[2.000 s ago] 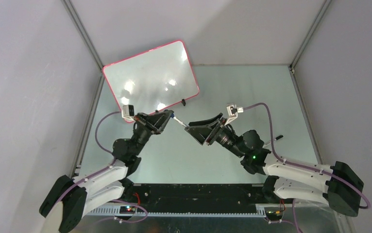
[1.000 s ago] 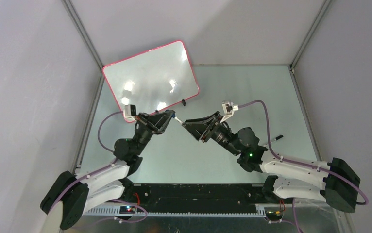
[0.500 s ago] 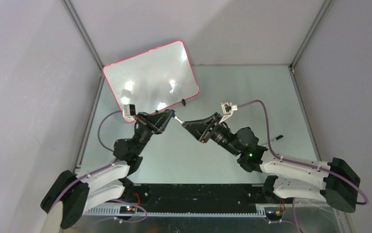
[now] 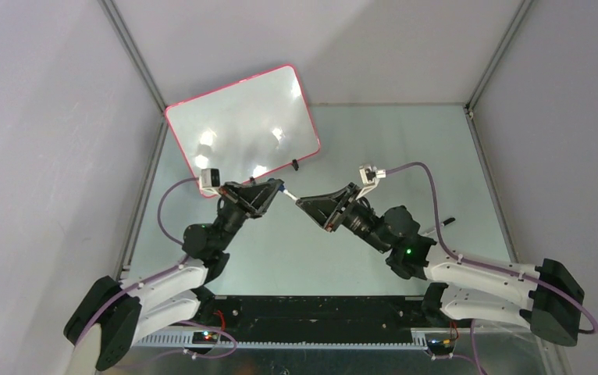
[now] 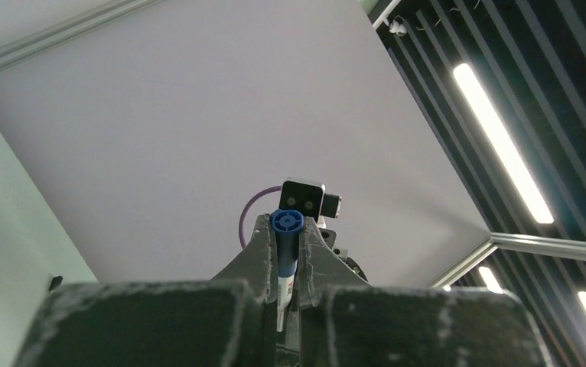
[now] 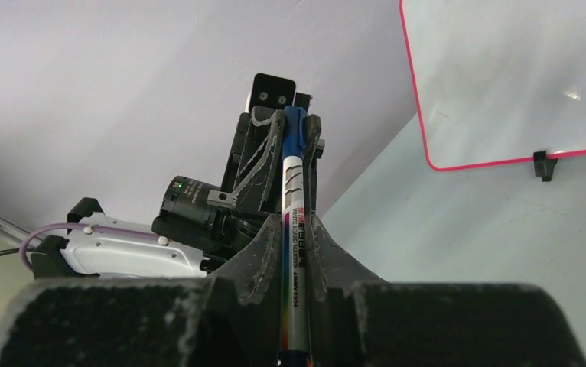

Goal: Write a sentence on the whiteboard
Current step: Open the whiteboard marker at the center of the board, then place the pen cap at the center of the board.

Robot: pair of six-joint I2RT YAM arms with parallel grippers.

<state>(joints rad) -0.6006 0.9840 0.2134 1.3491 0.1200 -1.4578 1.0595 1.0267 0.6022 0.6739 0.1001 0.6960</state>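
Observation:
Next, I release the marker's blue cap from my left gripper on the table [image 4: 361, 237] between the whiteboard and the dark stick-like object.
The whiteboard [image 4: 241, 125] leans at the back left, glossy white with a red-pink rim; it also appears in the right wrist view [image 6: 504, 76]. Only glare spots show on its face, and no sentence is visible. In front of it a white marker [image 4: 287, 194] with a blue end bridges both grippers above the table. My left gripper [image 4: 271, 190] is shut on the blue end [image 5: 286, 225]. My right gripper [image 4: 304, 204] is shut on the printed barrel [image 6: 294, 245]. The two sets of fingertips nearly meet.
A black clip foot [image 6: 544, 164] props the board's lower edge. A white marker with a black cap [image 4: 446, 222] lies on the pale green table [image 4: 405, 148] to the right. Grey walls enclose the table on three sides.
My right gripper has closed its fingers onto the marker's barrel and shifted slightly. The left gripper keeps its hold and has not moved.

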